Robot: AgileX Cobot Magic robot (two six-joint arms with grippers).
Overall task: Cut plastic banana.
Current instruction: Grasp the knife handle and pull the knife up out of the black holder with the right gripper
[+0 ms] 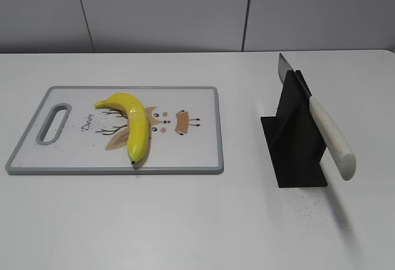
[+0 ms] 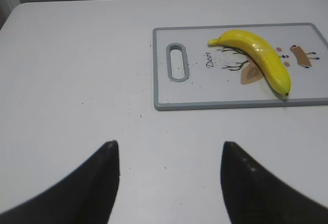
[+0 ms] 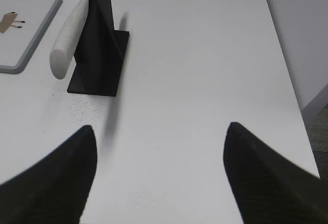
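Observation:
I should next move my right gripper to the knife in the black stand and close it on the middle of its white handle (image 1: 331,131) (image 3: 71,34).
The plastic banana (image 1: 136,123) is glossy yellow and curved, and lies on the white cutting board (image 1: 37,159) with a grey rim and a deer drawing. It also shows in the left wrist view (image 2: 261,57) on the board (image 2: 169,93). A knife with a white handle (image 1: 330,135) rests tilted in a black stand (image 1: 296,146) to the right of the board; the right wrist view shows the handle (image 3: 69,34) and the stand (image 3: 100,55). My left gripper (image 2: 169,147) is open and empty, short of the board. My right gripper (image 3: 160,131) is open and empty, short of the stand. Neither gripper shows in the exterior view.
The white table (image 1: 197,220) ends at a grey wall at the back. In the right wrist view the table's right edge (image 3: 292,80) drops off beside my right gripper. In the left wrist view the table's rounded far left corner (image 2: 13,8) shows.

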